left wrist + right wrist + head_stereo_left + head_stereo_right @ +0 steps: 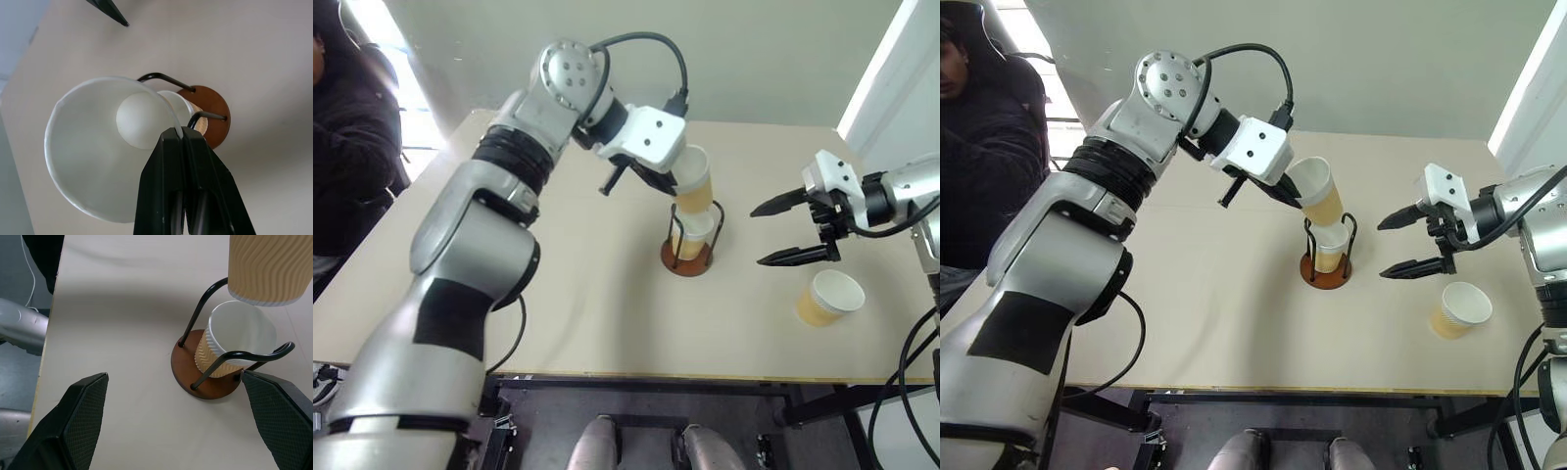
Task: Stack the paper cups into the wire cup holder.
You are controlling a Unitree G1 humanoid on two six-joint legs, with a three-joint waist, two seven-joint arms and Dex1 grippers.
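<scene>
The loose paper cup is away from the wire cup holder. My right gripper needs to go to it next and close on that cup's near-side rim point(853, 308).
The wire cup holder point(687, 257) stands mid-table on its reddish-brown disc, with one paper cup point(234, 345) seated upright between its dark loops. My left gripper point(662, 182) is shut on the rim of a second paper cup point(693, 182), holding it tilted just above the seated cup. In the left wrist view the fingers point(186, 166) pinch that cup's white rim point(105, 147). A third paper cup point(829, 298) stands upright at the table's right. Above it, to the right of the holder, my right gripper point(788, 229) stands open and holds nothing.
A person in dark clothes point(347, 147) sits beyond the table's left edge. The table's front edge point(636, 376) runs well below the holder.
</scene>
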